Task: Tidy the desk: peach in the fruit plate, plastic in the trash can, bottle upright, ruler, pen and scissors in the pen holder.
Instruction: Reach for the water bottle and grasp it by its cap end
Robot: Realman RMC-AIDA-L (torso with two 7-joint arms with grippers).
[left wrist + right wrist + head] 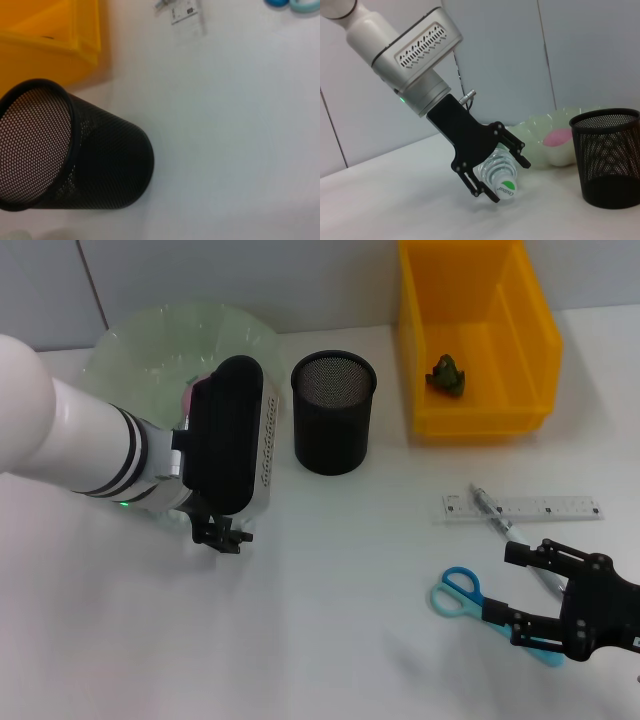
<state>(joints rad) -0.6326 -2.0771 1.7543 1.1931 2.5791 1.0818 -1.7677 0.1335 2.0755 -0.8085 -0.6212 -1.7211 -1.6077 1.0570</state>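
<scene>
The bottle lies on its side under my left gripper's steep, open fingers, so I should next grip the bottle point(498, 164) behind the cap and tip it upright.
My left gripper point(507, 180) is open over a clear plastic bottle point(496, 176), which lies on its side on the table, in front of the fruit plate point(540, 131). In the head view the left arm hides the bottle. A pink peach point(559, 136) lies in the pale green plate point(160, 335). The black mesh pen holder point(333, 410) stands upright at centre. The ruler point(540, 508), the pen point(495, 518) and the blue-handled scissors point(457, 592) lie at the front right. My right gripper point(510, 585) is open, low over the scissors' blades and the pen's tip.
The yellow trash can point(480, 420) stands at the back right with a crumpled green piece of plastic point(447, 375) inside. The left wrist view shows the pen holder point(75, 165), the trash can's corner point(50, 35) and the ruler's end point(187, 17).
</scene>
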